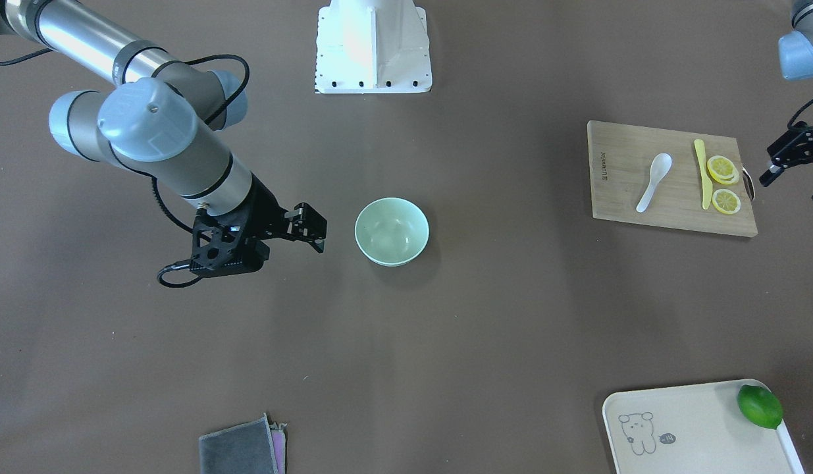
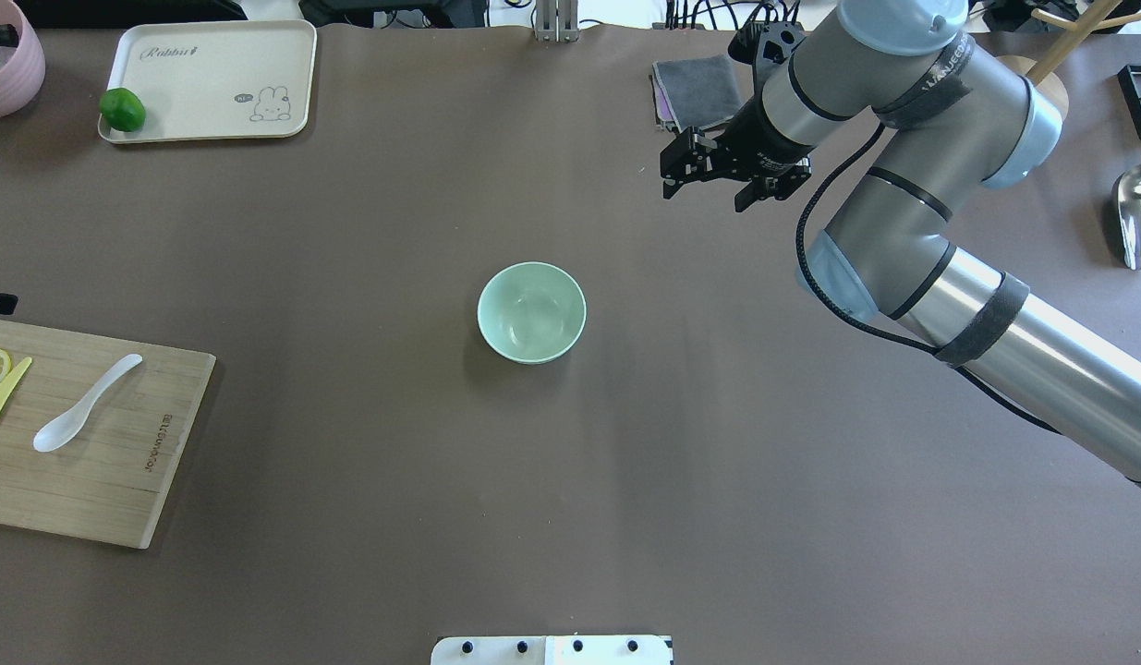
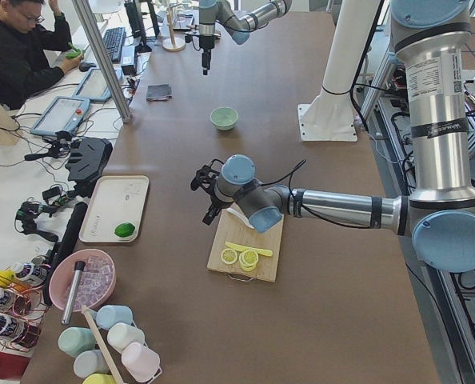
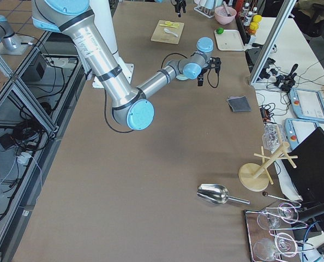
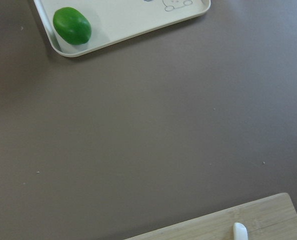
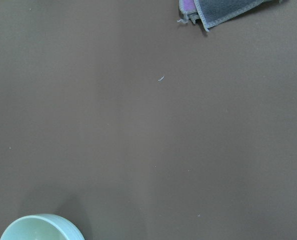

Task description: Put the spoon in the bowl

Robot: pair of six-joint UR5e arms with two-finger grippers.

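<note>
My left gripper needs to grab the middle of the handle (image 1: 650,191) of the white spoon that lies on the wooden cutting board.
The white spoon (image 1: 653,181) lies on a wooden cutting board (image 1: 617,191) at the table's end on my left; it also shows in the overhead view (image 2: 85,405). Only the tip of its handle (image 5: 240,231) shows in the left wrist view. The mint-green bowl (image 1: 392,232) stands empty mid-table, also seen from overhead (image 2: 531,312). My left gripper (image 1: 794,186) is open and empty, hovering just beyond the board's outer edge. My right gripper (image 2: 706,197) is open and empty, above the table beside the bowl, apart from it.
A yellow knife (image 1: 702,172) and lemon slices (image 1: 723,170) share the board. A cream tray (image 1: 696,428) holds a green lime (image 1: 760,406). A grey cloth (image 1: 241,451) lies at the table's far edge. A metal scoop (image 2: 1138,212) lies at the right end.
</note>
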